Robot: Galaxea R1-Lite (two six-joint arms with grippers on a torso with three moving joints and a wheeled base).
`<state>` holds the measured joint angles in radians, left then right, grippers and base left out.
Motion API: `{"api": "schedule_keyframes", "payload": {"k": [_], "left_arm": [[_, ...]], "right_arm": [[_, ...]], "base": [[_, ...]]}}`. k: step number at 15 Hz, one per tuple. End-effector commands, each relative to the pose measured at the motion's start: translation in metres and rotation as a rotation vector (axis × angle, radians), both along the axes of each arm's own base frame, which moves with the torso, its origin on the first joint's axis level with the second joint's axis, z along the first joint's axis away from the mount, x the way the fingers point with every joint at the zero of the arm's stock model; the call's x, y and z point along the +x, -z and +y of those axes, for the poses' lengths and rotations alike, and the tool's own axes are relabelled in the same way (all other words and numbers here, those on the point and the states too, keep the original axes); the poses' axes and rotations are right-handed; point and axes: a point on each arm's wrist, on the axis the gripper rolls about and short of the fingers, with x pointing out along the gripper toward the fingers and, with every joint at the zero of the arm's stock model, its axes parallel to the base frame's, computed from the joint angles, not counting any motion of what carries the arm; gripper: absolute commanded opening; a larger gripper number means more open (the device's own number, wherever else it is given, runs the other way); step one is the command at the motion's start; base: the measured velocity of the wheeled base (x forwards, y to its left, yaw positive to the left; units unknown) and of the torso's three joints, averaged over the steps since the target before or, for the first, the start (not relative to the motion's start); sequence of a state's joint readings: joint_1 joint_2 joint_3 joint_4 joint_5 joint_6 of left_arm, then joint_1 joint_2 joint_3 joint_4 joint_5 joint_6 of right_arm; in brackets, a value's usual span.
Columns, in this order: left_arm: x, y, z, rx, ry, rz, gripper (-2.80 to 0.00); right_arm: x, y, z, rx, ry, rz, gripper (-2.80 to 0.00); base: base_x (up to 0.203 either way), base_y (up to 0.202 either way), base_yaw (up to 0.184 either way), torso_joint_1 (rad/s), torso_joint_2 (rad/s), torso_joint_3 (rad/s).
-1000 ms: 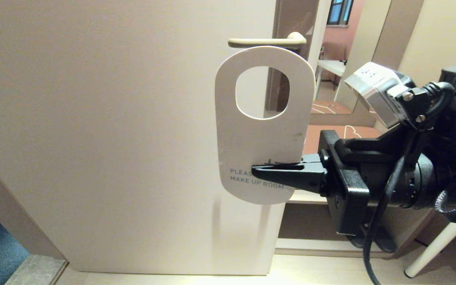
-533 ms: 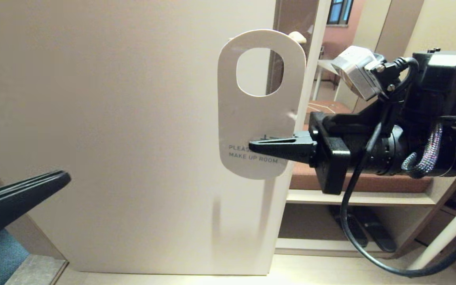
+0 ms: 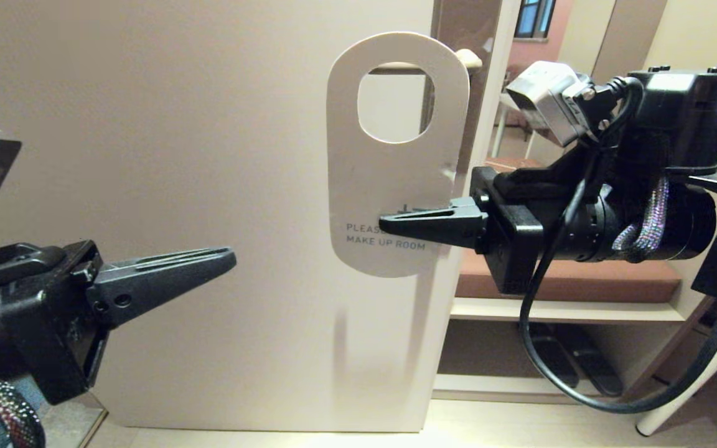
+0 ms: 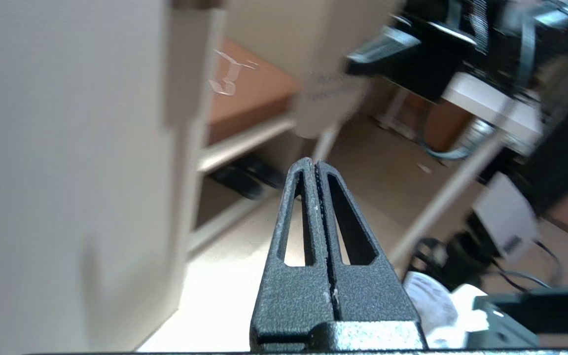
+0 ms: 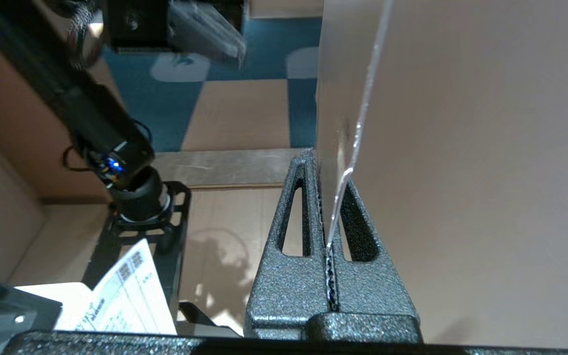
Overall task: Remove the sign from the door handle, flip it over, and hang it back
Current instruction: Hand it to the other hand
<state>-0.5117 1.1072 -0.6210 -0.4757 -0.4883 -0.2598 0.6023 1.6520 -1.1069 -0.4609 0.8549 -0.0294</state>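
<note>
The robot's left gripper needs to next move to the sign's bottom part (image 3: pixel 380 259) (image 4: pixel 321 111), under the words MAKE UP ROOM, and close there.
The sign (image 3: pixel 389 180) shows its white "PLEASE MAKE UP ROOM" side and hangs upright in front of the door. My right gripper (image 3: pixel 389 223) is shut on its lower right part, reaching in from the right. In the right wrist view the sign (image 5: pixel 338 98) stands edge-on between the shut fingers of the right gripper (image 5: pixel 316 160). The door handle (image 3: pixel 472 59) shows through the top of the sign's oval hole, and its right end sticks out past the sign. My left gripper (image 3: pixel 228 256) is shut and empty, left of and below the sign; in its own view (image 4: pixel 313 165) it points towards the blurred sign (image 4: pixel 328 98).
The beige door (image 3: pixel 178 186) fills the left and middle. Right of it stands a shelf unit with a brown top (image 3: pixel 582 286) and dark shoes (image 3: pixel 582 367) underneath. A white furniture leg (image 3: pixel 676 398) slants at the lower right. A white wire hanger (image 4: pixel 230 79) lies on the brown surface.
My right gripper has raised the sign until its hole is level with the handle, and shifted it slightly left. My left arm has come in from the lower left towards the sign.
</note>
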Motion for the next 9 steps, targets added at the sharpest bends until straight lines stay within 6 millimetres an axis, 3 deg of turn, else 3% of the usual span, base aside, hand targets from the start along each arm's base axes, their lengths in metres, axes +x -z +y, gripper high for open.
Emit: {"api": "schedule_keyframes", "payload": {"k": [1, 9], "left_arm": [[0.004, 0.004, -0.01, 0.011, 0.043, 0.023, -2.8], [0.012, 0.011, -0.028, 0.025, 0.107, 0.042, -2.8]], "right_arm": [[0.003, 0.0, 0.003, 0.002, -0.012, -0.001, -2.8], [0.006, -0.002, 0.005, 0.007, -0.023, -0.009, -2.8]], "base": [[0.0, 0.0, 0.0, 0.0, 0.0, 0.0], [0.0, 0.0, 0.0, 0.0, 0.0, 0.0]]}}
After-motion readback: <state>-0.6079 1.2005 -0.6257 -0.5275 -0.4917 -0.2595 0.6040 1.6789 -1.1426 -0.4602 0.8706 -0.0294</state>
